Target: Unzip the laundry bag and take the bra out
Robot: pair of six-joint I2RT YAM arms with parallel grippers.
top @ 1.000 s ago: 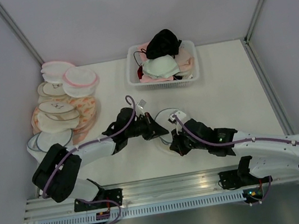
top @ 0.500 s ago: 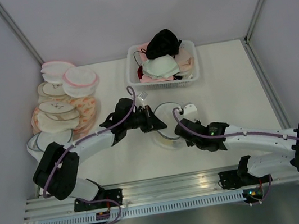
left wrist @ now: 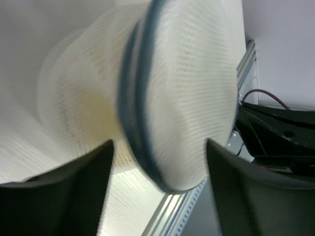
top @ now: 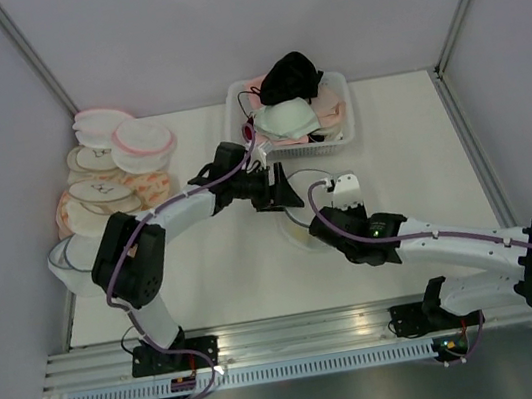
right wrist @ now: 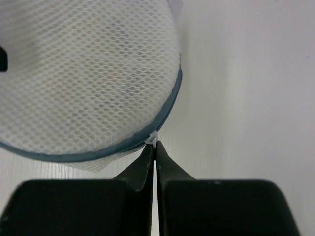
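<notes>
I can see the raised zipper rim standing free within my left gripper's open fingers while my right gripper has the zipper pull, so next I pinch the zipper rim (left wrist: pixel 153 168) with my left gripper and steady it.
The laundry bag (right wrist: pixel 83 78) is a round white mesh pouch with a blue-grey zipper rim, and it lies mid-table (top: pixel 300 232). My right gripper (right wrist: pixel 155 147) is shut on the small white zipper pull (right wrist: pixel 153 139) at the rim's near edge; from above it sits at the bag's right side (top: pixel 316 230). My left gripper (left wrist: pixel 157 196) is open, and the bag's rim (left wrist: pixel 140 123) stands blurred just beyond its spread fingers; seen from above it is at the bag's left side (top: pixel 284 197). The bra is hidden inside; only a faint yellowish tint shows through the mesh.
A white basket (top: pixel 237 141) heaped with bras stands at the back centre, just behind the left gripper. Stacks of round bags (top: pixel 112 188) fill the left side, with one blue-rimmed bag (top: pixel 77 252) nearest the front. Grey walls close in the left, back and right sides.
The left gripper has opened, let go of the bag, and swung back toward the basket. The right gripper stays shut on the zipper pull and has shifted slightly right and back.
</notes>
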